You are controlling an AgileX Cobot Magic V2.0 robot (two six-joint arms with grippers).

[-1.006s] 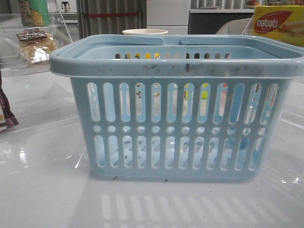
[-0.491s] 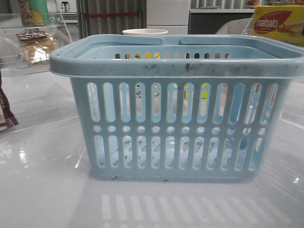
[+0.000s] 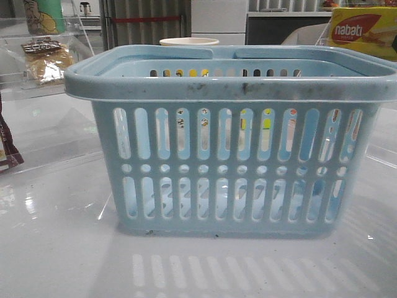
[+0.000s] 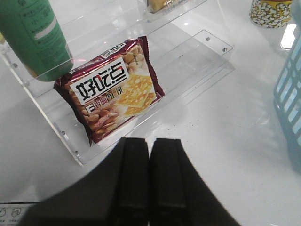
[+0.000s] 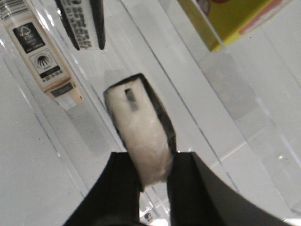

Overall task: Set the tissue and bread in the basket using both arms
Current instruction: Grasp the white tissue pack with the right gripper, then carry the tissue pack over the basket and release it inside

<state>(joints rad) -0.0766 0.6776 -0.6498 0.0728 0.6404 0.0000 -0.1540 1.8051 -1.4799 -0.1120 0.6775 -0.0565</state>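
Observation:
My right gripper has the tissue. Next, I let go of it above the light-blue basket's bottom (image 3: 262,178), behind the upper slots of the basket's front side.
The light-blue slotted basket (image 3: 232,87) fills the middle of the front view, and its side shows in the left wrist view (image 4: 289,106). The bread (image 3: 46,62), in a clear wrapper with a dark label, lies on a clear shelf at the back left. Only the tip of my right gripper shows in the front view, at the right edge. My right gripper (image 5: 155,157) is shut on the tissue (image 5: 141,127), a small whitish pack with dark edges, over a clear acrylic shelf. My left gripper (image 4: 149,146) is shut and holds nothing, above the white table near a dark red snack bag (image 4: 113,89).
A yellow "nabati" box (image 3: 363,31) stands at the back right and shows in the right wrist view (image 5: 230,19). A paper cup (image 3: 189,42) is behind the basket. A green tube (image 4: 35,37) and a clear acrylic shelf (image 4: 197,56) are near the left gripper. A labelled carton (image 5: 44,56) lies beside the tissue.

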